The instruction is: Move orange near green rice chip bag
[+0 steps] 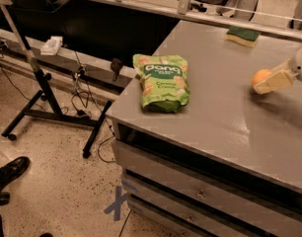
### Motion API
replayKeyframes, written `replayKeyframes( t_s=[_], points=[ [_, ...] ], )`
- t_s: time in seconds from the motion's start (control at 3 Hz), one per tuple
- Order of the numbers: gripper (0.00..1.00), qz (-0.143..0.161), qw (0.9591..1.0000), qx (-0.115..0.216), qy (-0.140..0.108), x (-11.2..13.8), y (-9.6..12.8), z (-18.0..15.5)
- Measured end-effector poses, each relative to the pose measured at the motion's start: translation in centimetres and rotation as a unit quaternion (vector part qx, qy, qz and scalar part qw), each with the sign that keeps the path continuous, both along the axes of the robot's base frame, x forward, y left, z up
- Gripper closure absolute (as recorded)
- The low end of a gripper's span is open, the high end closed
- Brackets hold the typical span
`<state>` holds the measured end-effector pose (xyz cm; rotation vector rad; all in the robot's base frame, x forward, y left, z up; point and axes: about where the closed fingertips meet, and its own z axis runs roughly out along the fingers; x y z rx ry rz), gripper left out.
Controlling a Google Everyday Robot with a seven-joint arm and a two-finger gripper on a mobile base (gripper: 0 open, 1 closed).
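Observation:
The orange will leave my gripper and come to rest on the grey table [185,95], up against the near side of the green rice chip bag.
The green rice chip bag [161,80] lies flat on the grey table [215,117] near its left front corner, "dang" lettering facing up. The orange [260,76] is at the right side of the table, held at the tips of my gripper [263,83], which reaches in from the right edge of the camera view. The cream fingers [275,81] are closed on the orange and hold it slightly above the tabletop, with a shadow beneath. The orange is well to the right of the bag, apart from it.
A green-and-yellow sponge [242,35] lies at the table's far edge. Drawers [190,191] run under the table front. A black metal stand [37,83] with cables is on the floor to the left, and a shoe [8,174] is at the lower left.

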<state>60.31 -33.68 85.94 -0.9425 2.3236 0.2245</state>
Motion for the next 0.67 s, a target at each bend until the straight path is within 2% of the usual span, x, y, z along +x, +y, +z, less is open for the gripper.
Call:
replayKeyframes(
  t_s=[0.33, 0.67],
  points=[
    [1.00, 0.077, 0.9963, 0.039, 0.004, -2.2, 6.7, -0.8],
    [1.00, 0.135, 0.9874, 0.081, 0.008, -4.1, 12.5, -1.6]
  ],
)
